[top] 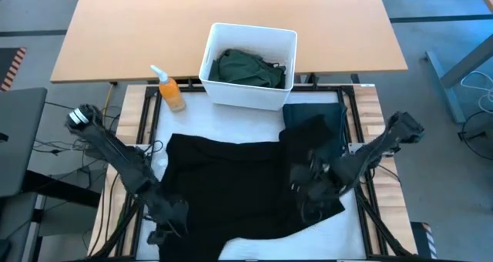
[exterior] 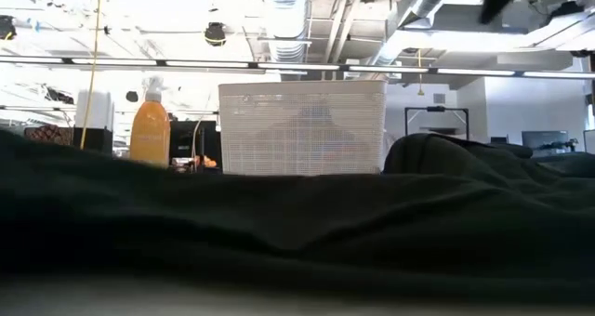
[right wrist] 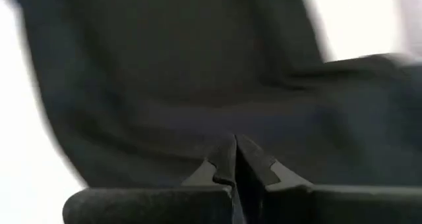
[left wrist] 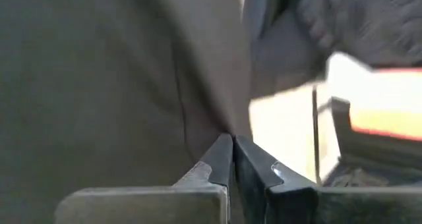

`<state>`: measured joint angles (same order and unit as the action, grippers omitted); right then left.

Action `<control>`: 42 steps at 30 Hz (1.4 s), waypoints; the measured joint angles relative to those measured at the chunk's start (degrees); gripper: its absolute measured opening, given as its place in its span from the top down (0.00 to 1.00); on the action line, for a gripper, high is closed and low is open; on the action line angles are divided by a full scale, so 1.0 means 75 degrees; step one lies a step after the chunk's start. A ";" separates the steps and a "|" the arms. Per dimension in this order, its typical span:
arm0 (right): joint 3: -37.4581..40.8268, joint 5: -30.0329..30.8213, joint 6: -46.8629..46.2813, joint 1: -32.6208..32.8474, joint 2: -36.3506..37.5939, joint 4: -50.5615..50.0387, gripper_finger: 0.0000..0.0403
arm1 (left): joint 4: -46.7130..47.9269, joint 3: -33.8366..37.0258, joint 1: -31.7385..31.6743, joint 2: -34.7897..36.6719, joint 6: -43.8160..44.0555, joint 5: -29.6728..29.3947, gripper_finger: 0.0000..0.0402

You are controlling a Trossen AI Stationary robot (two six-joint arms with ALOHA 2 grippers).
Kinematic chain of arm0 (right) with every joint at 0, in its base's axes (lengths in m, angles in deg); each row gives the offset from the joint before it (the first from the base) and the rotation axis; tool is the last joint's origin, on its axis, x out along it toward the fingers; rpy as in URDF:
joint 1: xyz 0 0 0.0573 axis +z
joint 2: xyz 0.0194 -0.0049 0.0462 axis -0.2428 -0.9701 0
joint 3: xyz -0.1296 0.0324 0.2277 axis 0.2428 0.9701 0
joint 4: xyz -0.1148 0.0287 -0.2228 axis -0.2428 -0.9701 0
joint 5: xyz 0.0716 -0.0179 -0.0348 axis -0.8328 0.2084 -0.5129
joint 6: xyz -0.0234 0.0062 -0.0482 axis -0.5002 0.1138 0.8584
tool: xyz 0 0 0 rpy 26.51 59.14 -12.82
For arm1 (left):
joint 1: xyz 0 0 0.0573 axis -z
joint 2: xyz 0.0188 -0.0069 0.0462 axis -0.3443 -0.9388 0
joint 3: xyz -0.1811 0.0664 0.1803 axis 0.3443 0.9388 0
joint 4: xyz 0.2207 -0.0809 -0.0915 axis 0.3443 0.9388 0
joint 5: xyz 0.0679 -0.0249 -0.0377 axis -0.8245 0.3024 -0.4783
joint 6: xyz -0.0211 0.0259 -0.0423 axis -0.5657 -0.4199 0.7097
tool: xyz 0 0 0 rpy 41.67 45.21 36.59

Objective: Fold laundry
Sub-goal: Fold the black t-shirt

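Note:
Next, I release the near corner of the black garment, which lies spread on the table top, from my left gripper just inside its far corner (top: 194, 160), toward the orange spray bottle.
A wide black garment (top: 231, 185) lies spread on the white table top; in the low view the garment (exterior: 297, 232) fills the foreground. My left gripper (top: 169, 216) is shut at its near left corner; in the left wrist view that gripper (left wrist: 232, 143) has cloth at its tips. My right gripper (top: 303, 183) is shut at the garment's right side, with black cloth close in front of it in the right wrist view (right wrist: 235, 143). A dark green garment (top: 246, 68) lies in the white bin (top: 285, 42). My left gripper pinches the black garment between its two shut fingertips, where a fold line (left wrist: 221, 122) runs down to them. It comes slanting down from the table's left side, farther back. One layer or several, I cannot tell. My right gripper pinches black cloth (right wrist: 231, 128) at its shut fingertips, slanting steeply down from the table's right side. The cloth spreads away beyond the fingers; which edge or fold it has does not show.
A folded dark garment (top: 314, 119) lies at the far right of the white top. An orange spray bottle (top: 171, 92) stands left of the bin, which sits at the far edge. Bare white surface shows at the near edge (top: 269, 246).

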<state>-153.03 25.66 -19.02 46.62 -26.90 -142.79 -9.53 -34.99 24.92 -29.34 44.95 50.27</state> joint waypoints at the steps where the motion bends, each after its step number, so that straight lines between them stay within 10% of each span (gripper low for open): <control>1: 0.0054 0.0212 -0.0006 -0.0161 0.0228 -0.0230 0.94 | 0.0020 0.0000 0.0000 0.0360 -0.0206 -0.0317 1.00; 10: 0.2124 0.0100 0.0727 -0.1696 0.2233 0.0190 0.92 | -0.0088 -0.0009 0.0144 0.2927 -0.2073 -0.1750 1.00; 18: 0.3336 -0.1167 0.1349 -0.2441 0.2700 0.1025 0.77 | -0.0438 -0.0012 0.0143 0.3102 -0.2452 -0.2230 1.00; 27: 0.3975 -0.0736 0.1712 -0.1861 0.2385 0.2080 0.66 | 0.1075 -0.0012 -0.0821 0.2200 -0.2548 -0.6403 1.00; 42: 0.4870 -0.0681 0.1541 -0.1324 0.2281 0.4850 0.65 | 0.1622 0.0216 -0.7699 0.0437 -0.6071 -0.1432 0.89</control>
<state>-116.50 20.55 -7.46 36.68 -9.79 -106.42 2.63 -33.38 -32.82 -26.06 -0.58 39.53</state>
